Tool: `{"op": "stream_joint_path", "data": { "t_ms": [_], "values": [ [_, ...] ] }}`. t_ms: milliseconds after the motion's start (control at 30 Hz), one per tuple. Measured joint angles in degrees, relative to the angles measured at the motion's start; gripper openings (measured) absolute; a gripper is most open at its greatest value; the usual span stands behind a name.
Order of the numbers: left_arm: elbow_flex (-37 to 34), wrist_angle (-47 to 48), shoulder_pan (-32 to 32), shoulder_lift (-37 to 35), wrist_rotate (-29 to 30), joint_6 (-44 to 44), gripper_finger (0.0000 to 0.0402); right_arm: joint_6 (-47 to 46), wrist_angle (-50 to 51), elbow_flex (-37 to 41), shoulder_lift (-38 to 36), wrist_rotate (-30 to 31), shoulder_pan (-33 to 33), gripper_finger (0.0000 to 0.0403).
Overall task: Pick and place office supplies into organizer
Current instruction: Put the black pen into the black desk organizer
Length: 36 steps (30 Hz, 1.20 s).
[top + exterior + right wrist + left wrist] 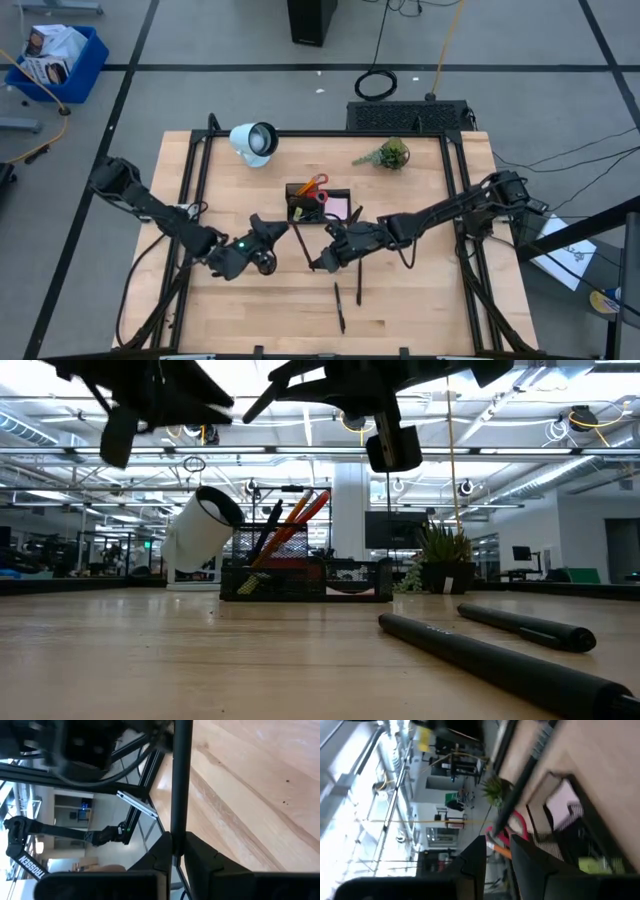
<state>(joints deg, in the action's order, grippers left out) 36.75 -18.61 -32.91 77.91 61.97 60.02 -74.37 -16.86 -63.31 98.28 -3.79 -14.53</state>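
The far end of the black pen is just past the fingertips of my left gripper, so that gripper should open wider and close around the pen's body (300, 242) before my right gripper opens.
A black pen (301, 246) hangs above the table's middle with only my right gripper shut on it. My left gripper (287, 230) is open near the pen's far end and my right gripper (316, 262) has its near end. Just beyond them the black organizer (320, 205) stands on the table with red-handled scissors (315, 187) and a pink sticky-note pad (338, 208) in it. In the low view, orange pencils (300, 515) stick up from the organizer (305, 582). Two more black pens (340, 307) (359, 285) lie on the wood nearer the front edge. My left gripper has its two fingers apart by the pen's far end, which is not yet between them. The rest of the pen runs away from the fingers toward the organizer, clear of the table. My right gripper pinches the pen's shaft (178, 834) between its two fingers, coming nearly level from the table's right. The fingers lie across the pen, whose long part (182, 775) runs on past them above the wood.
A white round lamp (254, 141) and a small green plant (388, 154) stand at the far edge. A black mesh panel (408, 116) sits behind the table. The black frame rails (196, 180) run along both sides. Bare wood lies at the front left.
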Motion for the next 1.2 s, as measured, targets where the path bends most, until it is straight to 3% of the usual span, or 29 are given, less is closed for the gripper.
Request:
{"op": "stream_joint_path", "data": {
  "t_ms": [100,300,567,700,967,1200],
  "values": [
    [0.0,4.01,-0.2,0.13,0.04,1.36,0.0093,0.24,0.02,0.0,-0.01,-1.0,0.71,0.0025],
    [0.0,1.46,-0.88,0.11,3.82,3.15,0.0093,1.19,1.92,-0.02,-0.02,-1.01,2.45,0.0027],
    [0.0,1.03,-1.14,0.11,-1.84,4.59,0.0093,1.09,1.75,-0.02,-0.02,-2.48,3.38,0.0029],
    [0.0,-0.62,-0.89,0.11,-6.5,5.92,0.0112,0.46,1.7,-0.02,-0.03,-2.48,3.35,0.0027],
    [0.0,-7.73,-0.27,2.99,-7.75,8.4,0.0169,0.02,1.18,-0.01,0.0,-2.4,3.35,0.0029],
    [0.0,-10.48,0.64,6.65,-9.7,10.92,0.0172,0.02,0.4,-0.02,0.04,-2.24,3.29,0.0026]
  ]
}}
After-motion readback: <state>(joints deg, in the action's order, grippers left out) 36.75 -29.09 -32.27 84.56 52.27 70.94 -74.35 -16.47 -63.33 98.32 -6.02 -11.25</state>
